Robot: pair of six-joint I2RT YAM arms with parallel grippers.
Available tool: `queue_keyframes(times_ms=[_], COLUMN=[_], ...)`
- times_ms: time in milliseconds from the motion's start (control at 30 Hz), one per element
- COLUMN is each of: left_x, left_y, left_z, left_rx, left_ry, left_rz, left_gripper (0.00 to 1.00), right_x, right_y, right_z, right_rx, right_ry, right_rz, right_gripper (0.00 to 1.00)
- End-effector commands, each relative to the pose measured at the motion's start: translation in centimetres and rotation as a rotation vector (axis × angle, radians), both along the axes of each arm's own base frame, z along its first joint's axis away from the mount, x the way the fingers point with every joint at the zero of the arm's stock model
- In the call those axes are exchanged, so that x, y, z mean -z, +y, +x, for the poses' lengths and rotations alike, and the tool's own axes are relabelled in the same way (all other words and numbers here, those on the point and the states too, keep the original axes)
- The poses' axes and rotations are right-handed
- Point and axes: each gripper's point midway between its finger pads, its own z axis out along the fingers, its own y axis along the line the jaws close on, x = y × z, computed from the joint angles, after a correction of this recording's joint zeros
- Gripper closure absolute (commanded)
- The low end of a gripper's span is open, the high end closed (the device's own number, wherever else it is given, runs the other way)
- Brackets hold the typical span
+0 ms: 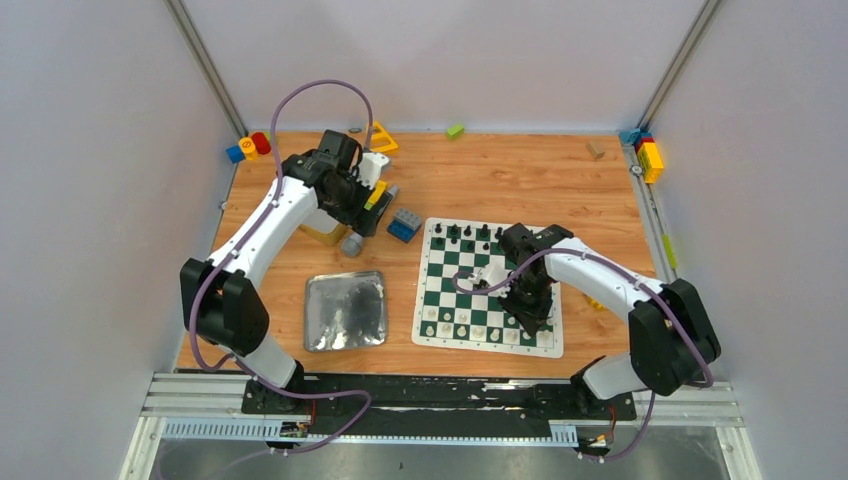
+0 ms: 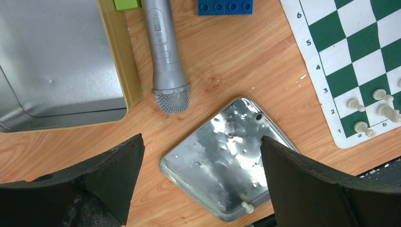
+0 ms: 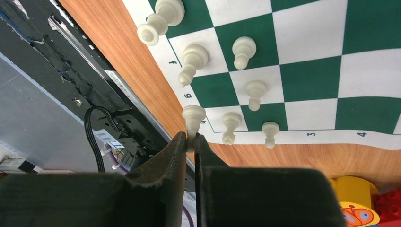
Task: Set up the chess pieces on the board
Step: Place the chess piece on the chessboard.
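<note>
Next, my right gripper lets go of the white piece on the empty green near-edge square (image 1: pixel 528 340) (image 3: pixel 212 92) between the standing white pieces.
The green and white board (image 1: pixel 455 275) lies right of centre, with black chess pieces (image 1: pixel 467 233) along its far edge and cream-white ones (image 1: pixel 460 325) along its near edge. My right gripper (image 3: pixel 190 139) is shut on the stem of a white piece (image 3: pixel 193 115) held over the board's (image 3: pixel 307 47) near right corner, beside several standing white pieces (image 3: pixel 243 49). In the top view the right gripper (image 1: pixel 530 312) hangs over that corner. My left gripper (image 2: pixel 201 138) is wide open and holds nothing, high above the silver tray (image 2: pixel 227 156). One white piece (image 2: pixel 246 205) lies at the tray's rim.
A silver microphone (image 2: pixel 165 56) and an open tin box (image 2: pixel 56 61) lie under the left arm, with a blue block (image 2: pixel 224 5) beside them. Coloured blocks sit in the far corners (image 1: pixel 250 147) (image 1: pixel 648 155). A yellow toy (image 3: pixel 357 198) lies beside the board.
</note>
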Motion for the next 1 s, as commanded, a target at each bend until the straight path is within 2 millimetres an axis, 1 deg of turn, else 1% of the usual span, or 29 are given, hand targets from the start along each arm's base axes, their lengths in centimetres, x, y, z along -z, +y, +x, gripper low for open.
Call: queue_keyframes(times_ms=[0,267,633,967], left_x=[-1.9,-1.9,-1.9,-1.9], left_y=[0.0,0.0,0.0,0.0], left_z=[0.2,0.0,-0.1,-0.1], left_rx=[0.012,0.014,0.019,0.021], left_ry=[-0.070,-0.075,-0.078,-0.080], left_rz=[-0.018,-0.021,-0.023,-0.022], left_gripper=[0.00,0.00,0.00,0.00], right_x=[0.8,1.4,2.3,2.7], right_y=[0.2,-0.2,-0.5,-0.2], right_z=[0.5,0.6,0.2,0.3], right_rx=[0.000,-0.012,-0.021,-0.026], right_ry=[-0.011,0.005,0.042,0.050], right_rz=[-0.036,-0.085,-0.116,-0.119], right_gripper=[1.00,1.00,0.99,0.99])
